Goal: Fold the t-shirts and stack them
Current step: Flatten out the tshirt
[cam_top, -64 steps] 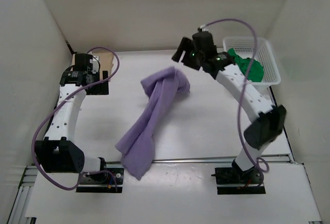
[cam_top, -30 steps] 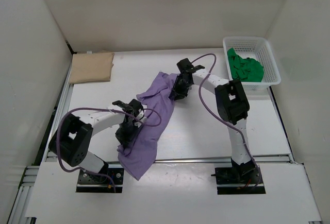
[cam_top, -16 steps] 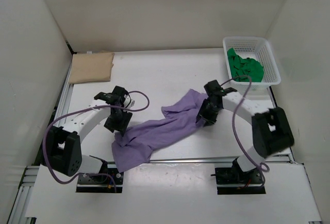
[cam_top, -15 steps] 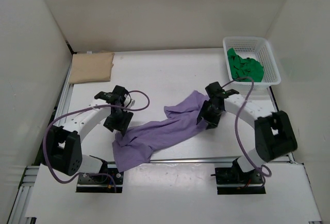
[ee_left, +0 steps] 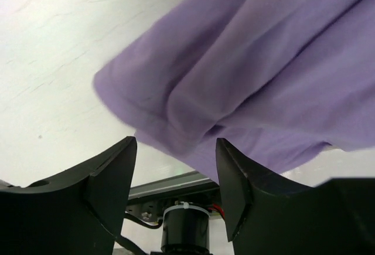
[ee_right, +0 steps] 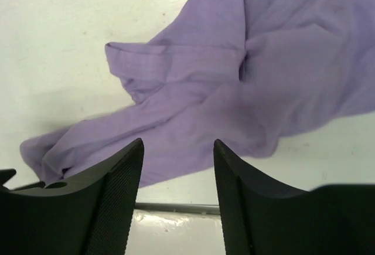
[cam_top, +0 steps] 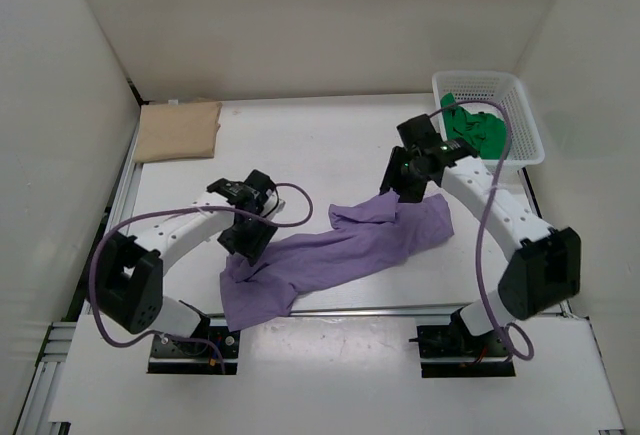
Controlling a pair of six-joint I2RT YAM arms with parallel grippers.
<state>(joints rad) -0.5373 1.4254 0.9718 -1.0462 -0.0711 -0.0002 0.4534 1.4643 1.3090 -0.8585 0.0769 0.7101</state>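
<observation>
The purple t-shirt lies crumpled in a long band, so next my left gripper moves outward off the folds, grabs the t-shirt end's outer corner (ee_left: 104, 84) and spreads it out before folding.
A purple t-shirt (cam_top: 335, 253) lies crumpled in a long band across the near part of the white table, from front left to right of centre. It also shows in the left wrist view (ee_left: 246, 73) and the right wrist view (ee_right: 234, 91). My left gripper (cam_top: 250, 237) is open and empty, low over the shirt's left end. My right gripper (cam_top: 405, 177) is open and empty, raised above the shirt's right end. A folded tan t-shirt (cam_top: 178, 130) lies at the back left. A green t-shirt (cam_top: 478, 129) sits bunched in the basket.
A white mesh basket (cam_top: 522, 105) stands at the back right corner. White walls enclose the table on three sides. A metal rail (cam_top: 400, 309) runs along the table's front edge.
The right gripper let go of the purple shirt's right end and rose toward the back. The left gripper shifted right over the shirt's left end. The shirt now lies spread wider.
</observation>
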